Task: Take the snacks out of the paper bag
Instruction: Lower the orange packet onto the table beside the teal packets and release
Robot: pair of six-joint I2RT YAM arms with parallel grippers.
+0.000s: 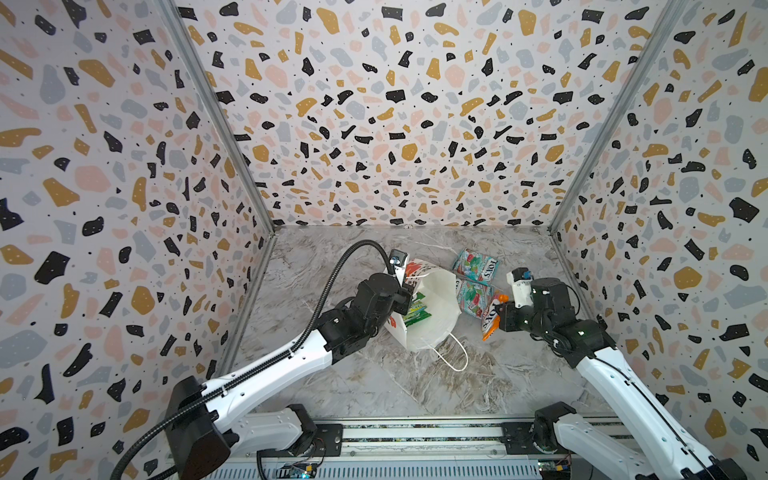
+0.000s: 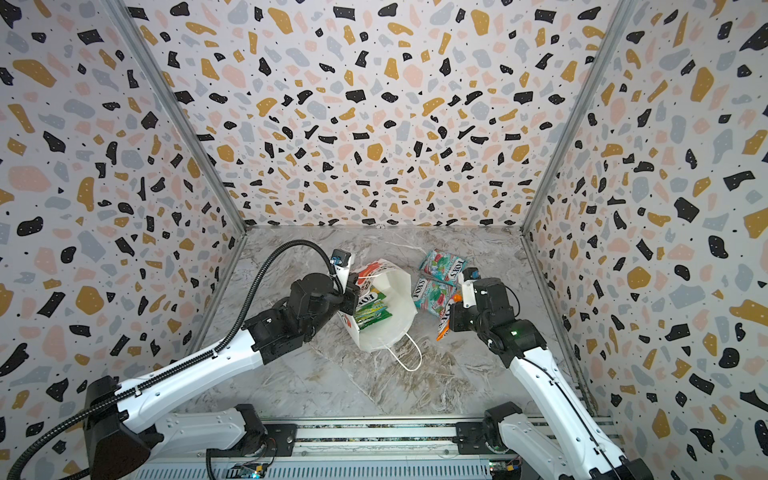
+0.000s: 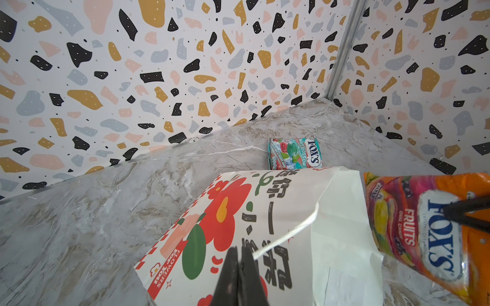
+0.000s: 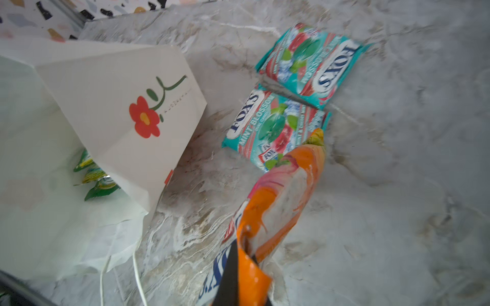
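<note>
The robot's right gripper will release the orange-pink pouch beside the white paper bag, in front of the nearer teal-and-red pouch (image 1: 472, 340) (image 4: 206, 205).
The white paper bag (image 1: 436, 299) (image 2: 395, 299) lies tilted on the marble floor with its mouth open toward the front; its red floral side (image 3: 238, 212) and its single red flower (image 4: 144, 116) both show. My left gripper (image 1: 409, 297) (image 3: 240, 250) is shut on one of the bag's cord handles. Green and yellow-green snacks (image 1: 417, 313) (image 4: 98, 180) lie inside. My right gripper (image 1: 500, 318) (image 4: 242, 255) is shut on an orange-pink pouch (image 1: 490, 322) (image 3: 424, 225) that hangs right of the bag. Two teal-and-red pouches (image 1: 476, 264) (image 1: 471, 297) lie on the floor behind it.
Terrazzo-patterned walls (image 1: 374, 124) close in the back and both sides, with metal corner posts (image 1: 216, 124). The bag's other white cord handle (image 1: 453, 357) trails toward the front. A metal rail (image 1: 415, 436) carrying both arm bases runs along the front edge.
</note>
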